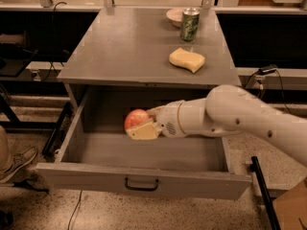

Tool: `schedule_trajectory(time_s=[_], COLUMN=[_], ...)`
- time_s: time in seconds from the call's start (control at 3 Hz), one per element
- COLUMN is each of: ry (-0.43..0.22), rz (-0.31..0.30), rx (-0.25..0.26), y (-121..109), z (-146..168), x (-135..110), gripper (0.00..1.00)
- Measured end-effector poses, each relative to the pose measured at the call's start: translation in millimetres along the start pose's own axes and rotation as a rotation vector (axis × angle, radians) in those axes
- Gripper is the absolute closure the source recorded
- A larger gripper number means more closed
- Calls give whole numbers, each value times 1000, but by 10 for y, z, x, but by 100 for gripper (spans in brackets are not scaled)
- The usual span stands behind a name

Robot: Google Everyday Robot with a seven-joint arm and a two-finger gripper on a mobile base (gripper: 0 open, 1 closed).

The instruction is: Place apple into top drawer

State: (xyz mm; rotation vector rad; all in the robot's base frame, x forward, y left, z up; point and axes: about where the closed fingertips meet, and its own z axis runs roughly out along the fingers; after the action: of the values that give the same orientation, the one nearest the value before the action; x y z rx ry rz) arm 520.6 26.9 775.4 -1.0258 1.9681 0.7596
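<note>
Next, my gripper lets go of the apple on the drawer's grey bottom, toward the side (115, 127) opposite my arm.
The red-orange apple (135, 118) is held in my gripper (142, 123), whose pale fingers (142, 132) close around it from the right. The apple hangs inside the open top drawer (144, 180), above its grey floor and toward the back left. The drawer is pulled far out; its flat front panel carries a small dark handle (141, 185) at the centre. My white arm (240, 119) reaches in from the right across the drawer's right side.
On the grey cabinet top (120, 47) lie a yellow curved sponge (186, 60), a green can (189, 25) and a pale bowl (175, 15) at the back right. A shoe (17, 164) shows at the left on the floor. A dark bar (261, 195) stands at the right.
</note>
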Motion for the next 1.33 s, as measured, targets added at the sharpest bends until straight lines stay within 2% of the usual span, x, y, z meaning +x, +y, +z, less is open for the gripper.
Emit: schedule_trajectory(time_s=[0.33, 0.67, 1.0, 1.33], ry=[3, -22, -54, -84], rz=[23, 39, 40, 30], rx=[49, 83, 112, 105], y=[-70, -172, -298, -374], z=[363, 737, 1032, 1326], x=[274, 455, 521, 501], gripper=[100, 100, 100, 83])
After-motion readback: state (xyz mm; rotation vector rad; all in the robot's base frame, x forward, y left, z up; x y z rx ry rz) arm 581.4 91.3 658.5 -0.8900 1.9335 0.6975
